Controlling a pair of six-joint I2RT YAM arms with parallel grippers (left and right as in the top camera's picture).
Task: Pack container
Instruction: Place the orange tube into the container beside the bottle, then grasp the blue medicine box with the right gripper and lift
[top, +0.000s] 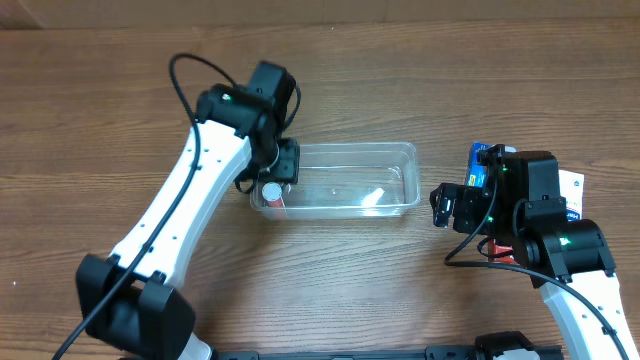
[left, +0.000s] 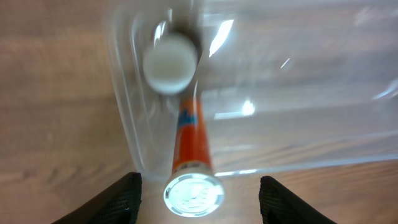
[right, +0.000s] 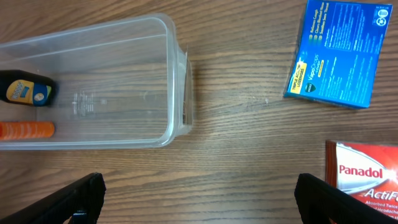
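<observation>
The blue box is beyond the red Panadol box. My right gripper should go there next and close on the blue box's long sides (top: 471, 165) (right: 299, 50).
The clear container (top: 400, 150) lies at the table's middle. My left gripper (top: 272, 180) hovers over its left end, open. In the left wrist view an orange tube (left: 191, 140) points its silvery end up between the open fingers (left: 199, 202), which do not touch it. A blurred white cap (left: 169, 62) lies beyond it inside the container (left: 298, 93). The right wrist view shows the container (right: 168, 37) with the orange tube (right: 26, 129) and a dark bottle with a yellow label (right: 25, 90) at its far end. My right gripper (right: 199, 196) is open and empty over bare table, right of the container.
A blue box (right: 336, 53) and a red Panadol box (right: 367, 177) lie on the wood table to the right of the container. In the overhead view the blue box (top: 478, 165) lies partly under my right arm (top: 530, 210).
</observation>
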